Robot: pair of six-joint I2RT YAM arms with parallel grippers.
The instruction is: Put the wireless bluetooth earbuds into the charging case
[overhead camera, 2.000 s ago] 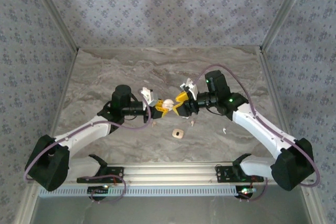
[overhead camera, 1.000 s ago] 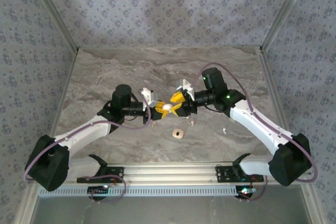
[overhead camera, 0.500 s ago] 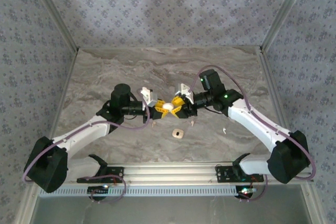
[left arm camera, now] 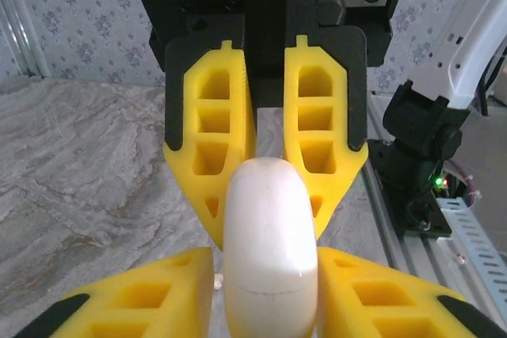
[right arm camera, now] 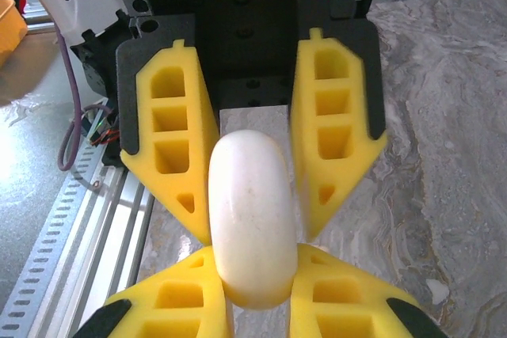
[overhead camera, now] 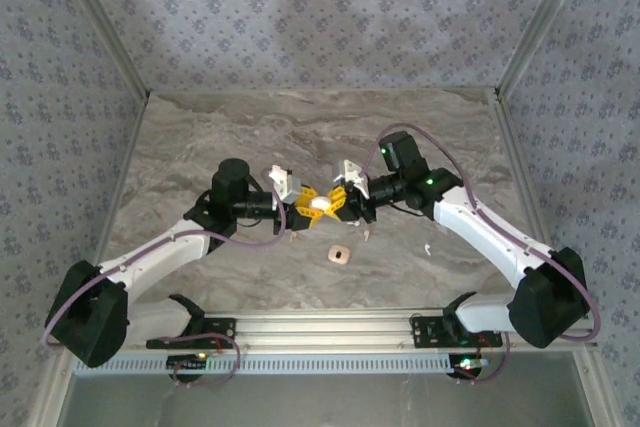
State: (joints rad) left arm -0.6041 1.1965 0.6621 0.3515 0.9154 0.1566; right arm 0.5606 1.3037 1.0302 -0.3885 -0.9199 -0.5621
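The left gripper's fingers straddle the seam of the charging case's lid, so the left gripper needs to open and take the case body (left arm camera: 271, 317) below the seam before the right gripper opens the lid.
A white oval charging case (overhead camera: 319, 203) hangs above the middle of the table between two yellow-fingered grippers that meet tip to tip. My right gripper (overhead camera: 333, 204) is shut on it; in the right wrist view both fingers press the case (right arm camera: 249, 203) at its near end. My left gripper (overhead camera: 306, 207) stands slightly open around the other end, and in the left wrist view a thin gap shows between one finger (left arm camera: 150, 294) and the case (left arm camera: 269, 235). The case lid is closed. Tiny white earbuds lie on the table: one (overhead camera: 368, 237) below the right gripper, another (overhead camera: 427, 247) further right.
A tan rounded square (overhead camera: 339, 255) lies on the marble table (overhead camera: 200, 137) just in front of the grippers. An aluminium rail (overhead camera: 320, 325) runs along the near edge. Patterned walls close off the back and both sides.
The right gripper has moved left onto the case and shut on it. The left gripper's jaws have loosened from their tight hold on the case.
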